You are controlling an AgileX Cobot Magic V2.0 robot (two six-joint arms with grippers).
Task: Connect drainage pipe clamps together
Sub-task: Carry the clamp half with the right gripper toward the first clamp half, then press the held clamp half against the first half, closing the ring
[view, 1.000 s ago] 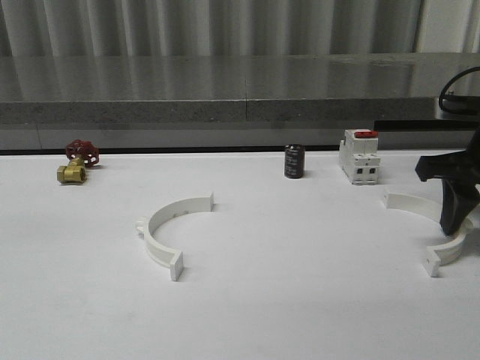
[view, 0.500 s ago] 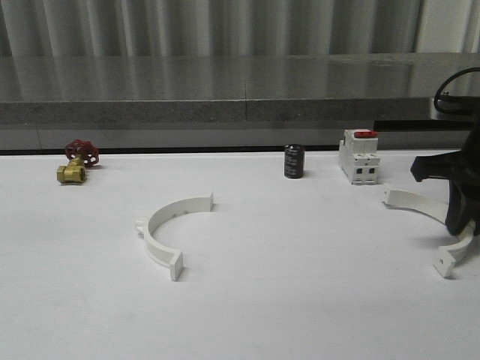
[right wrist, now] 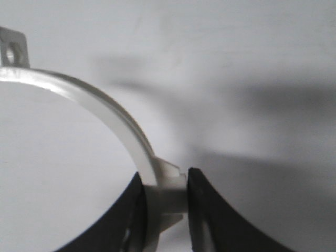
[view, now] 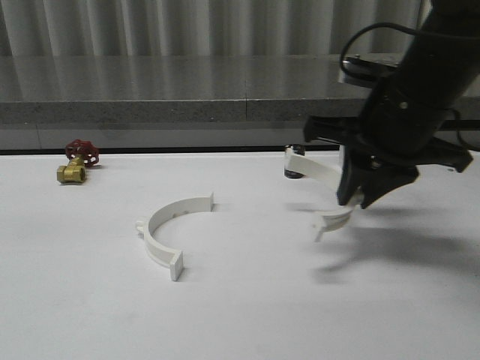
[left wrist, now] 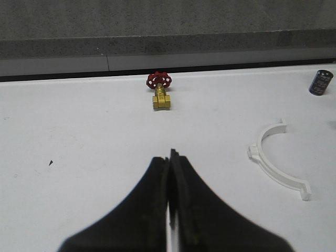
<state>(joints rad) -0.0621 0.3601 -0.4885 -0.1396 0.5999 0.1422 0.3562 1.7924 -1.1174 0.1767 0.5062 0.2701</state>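
The robot's right gripper should release its clamp half on the table point(view: 241, 235), against the open side of the clamp half that is lying there. The held half still hangs above the table.
One white drainage pipe clamp half point(view: 166, 227) lies flat on the table left of centre, its open side facing right; it also appears as the clamp half point(left wrist: 277, 160) in the left wrist view. The other clamp half point(view: 324, 180) hangs above the table right of centre, with my right gripper point(view: 358, 201) shut on it. In the right wrist view that clamp half point(right wrist: 100, 110) curves away, and the fingers point(right wrist: 207, 210) pinch its side lug, the right gripper point(right wrist: 164, 205) closed around it. My left gripper point(left wrist: 169, 160) is shut with nothing in it, hovering over bare table.
A brass valve with a red handwheel point(view: 77, 160) stands at the back left, also seen as the valve point(left wrist: 160, 93). A black cylinder point(view: 293, 169) sits at the back centre, partly behind the held clamp. A grey ledge point(view: 187, 109) runs behind the table.
My right arm has lifted its clamp half off the table at the far right and carried it left toward the centre. It now hides the white block with the red top.
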